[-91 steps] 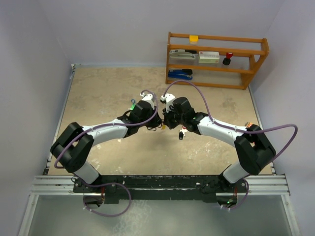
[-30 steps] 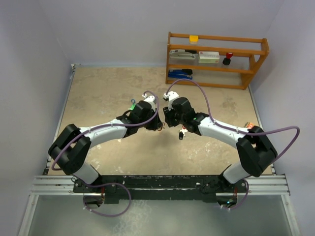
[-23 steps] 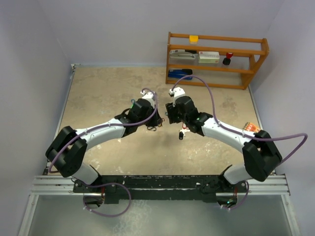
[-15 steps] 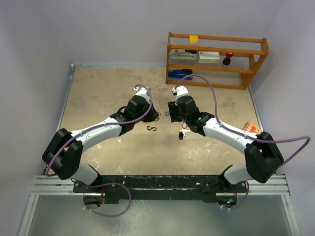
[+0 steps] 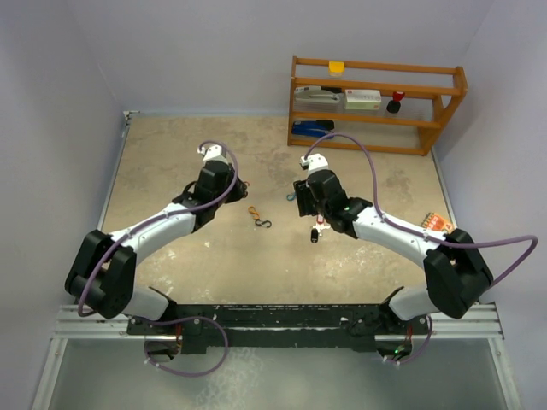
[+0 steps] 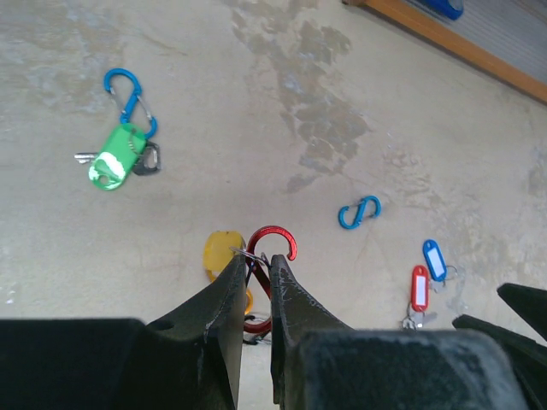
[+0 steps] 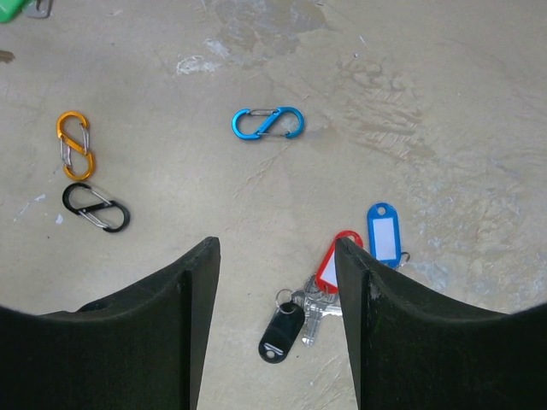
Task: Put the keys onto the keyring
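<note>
My left gripper will release the red S-shaped keyring clip on the table (image 5: 210,191) (image 6: 10,161) next to the green-tagged key.
My left gripper (image 6: 258,259) is shut on a red S-shaped keyring clip (image 6: 275,235), held above the table, with a thin wire ring and a yellow tag (image 6: 218,253) right behind the fingertips. In the top view this gripper (image 5: 239,184) is left of centre. A green-tagged key (image 6: 114,159) on a blue clip lies just left of centre. My right gripper (image 7: 273,248) is open over a bunch of keys: black fob (image 7: 279,331), red tag (image 7: 333,263), blue tag (image 7: 385,231). This bunch (image 5: 317,231) lies just below the right gripper (image 5: 305,198).
Loose S-clips lie on the table: blue (image 7: 267,123), orange (image 7: 75,145) and black (image 7: 96,207). The orange clip (image 5: 253,211) and black clip (image 5: 265,224) lie between the two arms. A wooden shelf (image 5: 376,102) with small items stands at the back right.
My left arm has swung left and back, still holding the red clip, uncovering the orange and black clips. My right gripper has opened wider and shifted slightly back.
</note>
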{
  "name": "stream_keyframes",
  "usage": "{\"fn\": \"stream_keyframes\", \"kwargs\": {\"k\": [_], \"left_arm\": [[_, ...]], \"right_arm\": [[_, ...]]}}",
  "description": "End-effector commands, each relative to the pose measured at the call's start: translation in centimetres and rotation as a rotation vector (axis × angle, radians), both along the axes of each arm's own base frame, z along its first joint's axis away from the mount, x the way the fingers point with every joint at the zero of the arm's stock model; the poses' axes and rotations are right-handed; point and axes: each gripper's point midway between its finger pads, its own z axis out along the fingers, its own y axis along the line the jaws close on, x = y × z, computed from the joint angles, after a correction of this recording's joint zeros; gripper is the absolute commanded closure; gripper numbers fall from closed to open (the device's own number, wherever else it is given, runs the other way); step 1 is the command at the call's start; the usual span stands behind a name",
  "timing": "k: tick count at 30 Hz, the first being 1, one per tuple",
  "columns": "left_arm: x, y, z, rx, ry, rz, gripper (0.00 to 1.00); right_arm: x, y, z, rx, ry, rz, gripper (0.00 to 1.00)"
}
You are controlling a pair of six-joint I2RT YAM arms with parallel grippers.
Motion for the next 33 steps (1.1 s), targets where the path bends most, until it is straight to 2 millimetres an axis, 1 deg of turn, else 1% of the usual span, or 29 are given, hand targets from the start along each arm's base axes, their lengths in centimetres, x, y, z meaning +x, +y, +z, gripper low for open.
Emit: {"fn": "stream_keyframes", "kwargs": {"k": [1,7,12,16,25,33], "left_arm": [[0.8,3.0,0.8,0.025,-0.031,0.126,1.0],[1.4,6.3,-1.0,0.027,0.006,0.241,1.0],[2.3,8.8,-1.8,0.036,0.021,0.332,1.0],[3.2,10.3,-2.6,0.044,0.035,0.386,1.0],[5.9,11.5,-3.5,0.02,0.032,0.436,1.0],[7.3,12.0,-3.7,0.013,0.021,0.449,0.98]], "right_arm": [[0.3,-0.4,1.1,0.025,-0.033,-0.03,0.4],[0.3,-0.3,1.1,0.03,-0.03,-0.026,0.41],[0.3,-0.4,1.0,0.031,-0.028,-0.026,0.41],[0.2,-0.4,0.9,0.034,-0.025,-0.024,0.41],[0.1,-0.6,0.5,0.032,-0.015,-0.023,0.41],[0.1,-0.7,0.4,0.035,-0.014,-0.025,0.41]]}}
